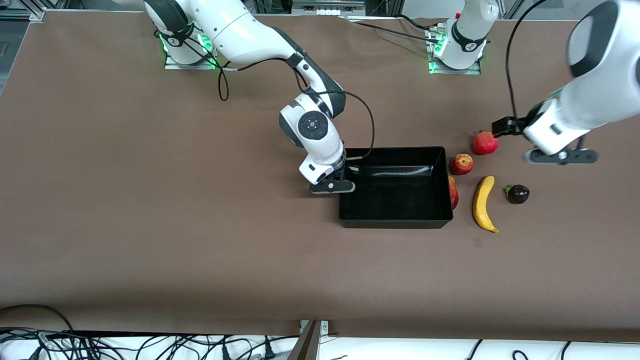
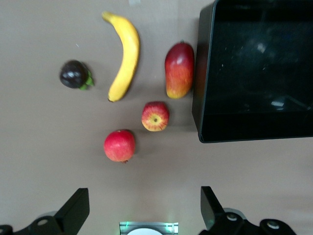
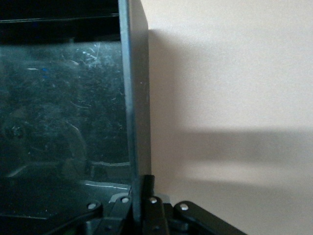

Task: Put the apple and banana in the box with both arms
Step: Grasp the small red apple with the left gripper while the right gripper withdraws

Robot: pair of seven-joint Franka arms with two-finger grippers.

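The apple lies between the black box and the round red crowned fruit, and my left gripper will close on the sides of the apple (image 1: 461, 164) (image 2: 155, 116).
The black box (image 1: 395, 223) sits mid-table. My right gripper (image 1: 334, 188) is shut on the box's end wall toward the right arm's end; in the right wrist view the fingers (image 3: 155, 200) clamp that wall (image 3: 134, 88). The apple (image 1: 461, 164) lies beside the box's other end, and the banana (image 1: 484, 202) lies beside it, nearer to the front camera. My left gripper (image 1: 560, 157) hangs open and empty, high over the table near these fruits. The left wrist view shows its gripper (image 2: 143, 196) above the apple (image 2: 155, 116), the banana (image 2: 124, 56) and the box (image 2: 203, 88).
A round red crowned fruit (image 1: 485, 143) lies farther from the front camera than the apple. An oval red-yellow fruit (image 1: 453, 192) lies against the box wall, partly hidden. A dark purple fruit (image 1: 517, 194) lies beside the banana, toward the left arm's end.
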